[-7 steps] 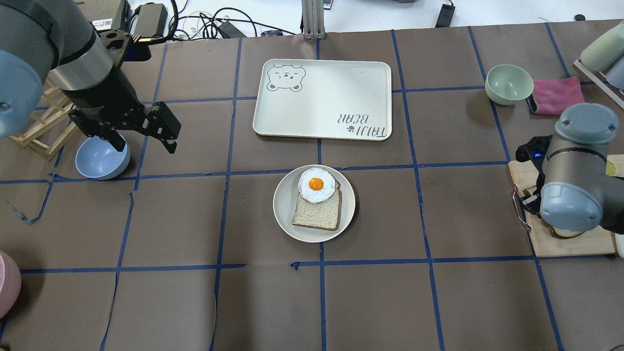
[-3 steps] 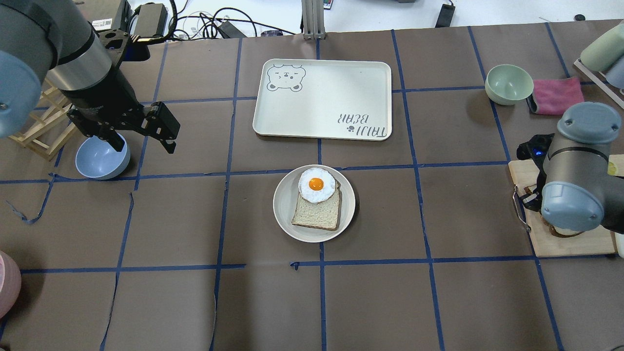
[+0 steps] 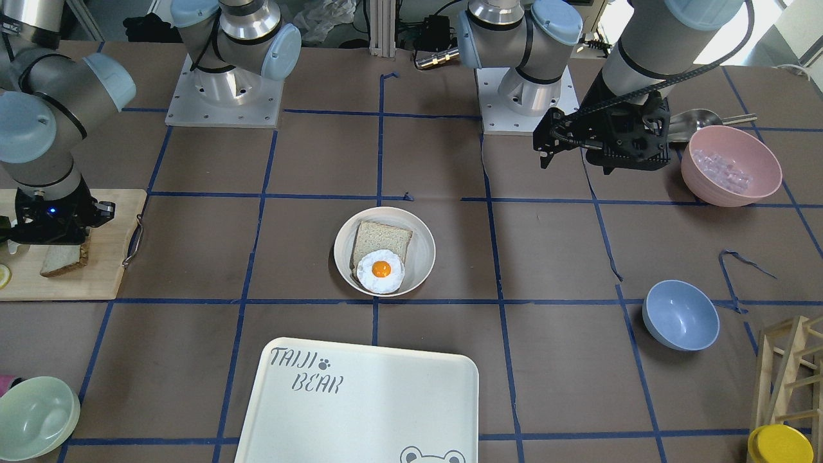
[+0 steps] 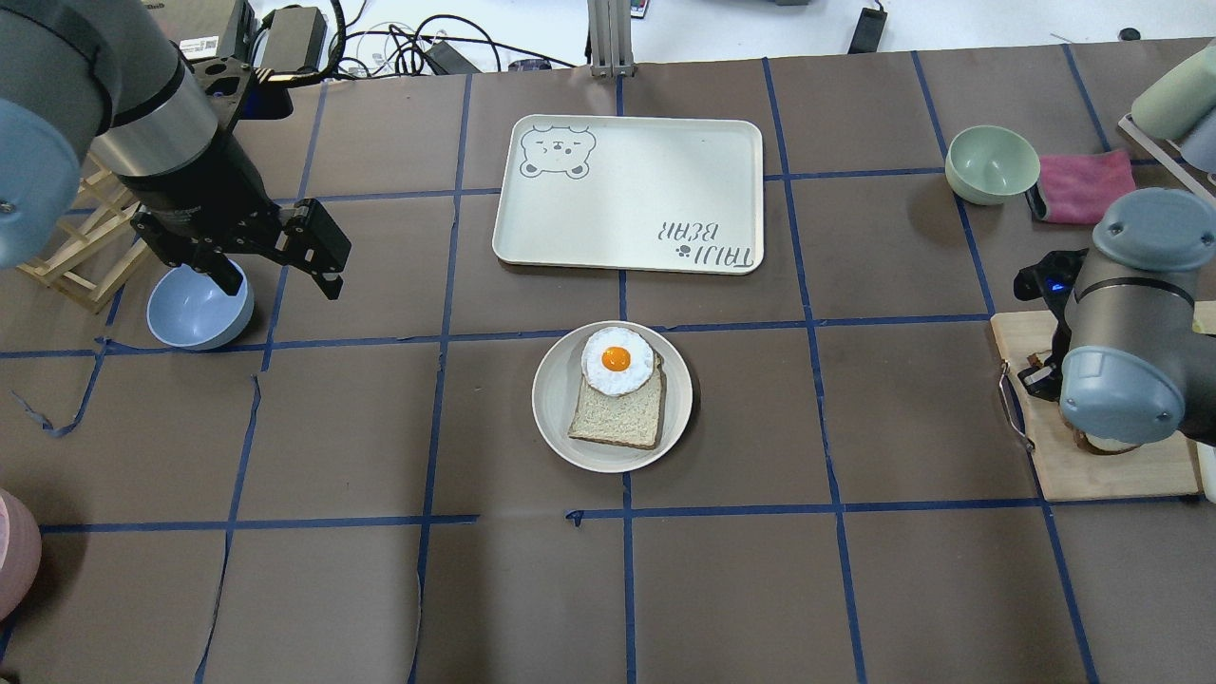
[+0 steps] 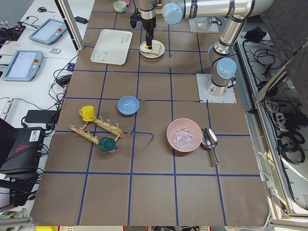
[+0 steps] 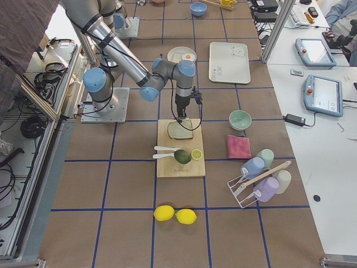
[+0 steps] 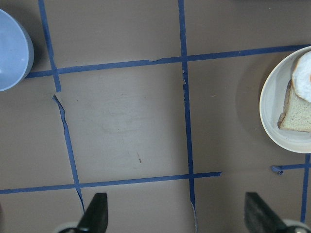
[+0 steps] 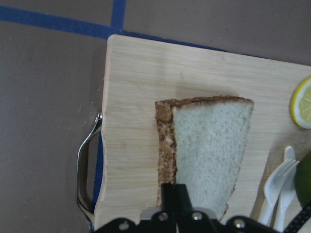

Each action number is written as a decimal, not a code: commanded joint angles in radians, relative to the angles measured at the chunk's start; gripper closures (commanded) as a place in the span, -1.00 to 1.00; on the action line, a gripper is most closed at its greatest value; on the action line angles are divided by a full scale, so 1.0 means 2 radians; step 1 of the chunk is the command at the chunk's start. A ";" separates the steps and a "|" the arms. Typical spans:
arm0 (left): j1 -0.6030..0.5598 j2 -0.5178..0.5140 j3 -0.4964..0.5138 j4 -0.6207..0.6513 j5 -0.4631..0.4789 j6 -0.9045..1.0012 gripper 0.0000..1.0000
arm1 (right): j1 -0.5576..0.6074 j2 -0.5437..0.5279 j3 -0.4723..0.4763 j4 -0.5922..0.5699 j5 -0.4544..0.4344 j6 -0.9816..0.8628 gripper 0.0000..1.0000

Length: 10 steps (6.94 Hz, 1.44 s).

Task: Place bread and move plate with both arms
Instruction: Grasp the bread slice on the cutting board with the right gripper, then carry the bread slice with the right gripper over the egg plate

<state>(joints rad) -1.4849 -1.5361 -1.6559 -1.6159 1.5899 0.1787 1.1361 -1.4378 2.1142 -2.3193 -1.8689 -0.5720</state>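
My right gripper is going to set the bread down on the paler slice, partly over the fried egg [image 3: 372, 242].
The bread [image 8: 209, 145], with a dark brown crust, is on a wooden cutting board [image 8: 131, 97] at the table's right end; it also shows in the front view [image 3: 64, 259]. My right gripper [image 8: 175, 196] is shut on the bread's near edge, and its arm hides it in the overhead view. The cream plate [image 4: 551, 399] sits at the table's middle and holds a paler, squarer slice [image 4: 617, 418] topped with a fried egg [image 4: 617, 361]. My left gripper [image 4: 280, 275] is open and empty, hovering far to the plate's left, by a blue bowl [image 4: 195, 309].
The white TAIJI BEAR tray [image 4: 646, 180] lies behind the plate. A green bowl [image 4: 991, 163] and pink cloth [image 4: 1083, 185] are at back right. A lemon slice [image 8: 302, 103] and white fork [image 8: 282, 189] lie on the board. A pink bowl [image 3: 730, 167] stands near my left arm.
My right arm has shifted slightly toward the back of the table over the cutting board. The left arm, the plate and its contents have not moved.
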 commanded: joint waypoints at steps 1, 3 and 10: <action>0.000 0.001 0.000 0.000 0.000 0.001 -1.00 | 0.024 -0.014 -0.034 0.041 0.000 0.030 1.00; 0.000 0.000 0.000 0.000 0.000 0.001 -1.00 | 0.090 -0.043 -0.091 0.119 -0.007 0.086 1.00; 0.000 -0.001 -0.001 -0.001 0.001 0.000 -1.00 | 0.423 0.044 -0.258 0.262 0.068 0.584 1.00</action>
<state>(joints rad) -1.4847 -1.5383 -1.6570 -1.6166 1.5916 0.1799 1.8838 -1.4115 1.6400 -1.7925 -1.7938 0.4179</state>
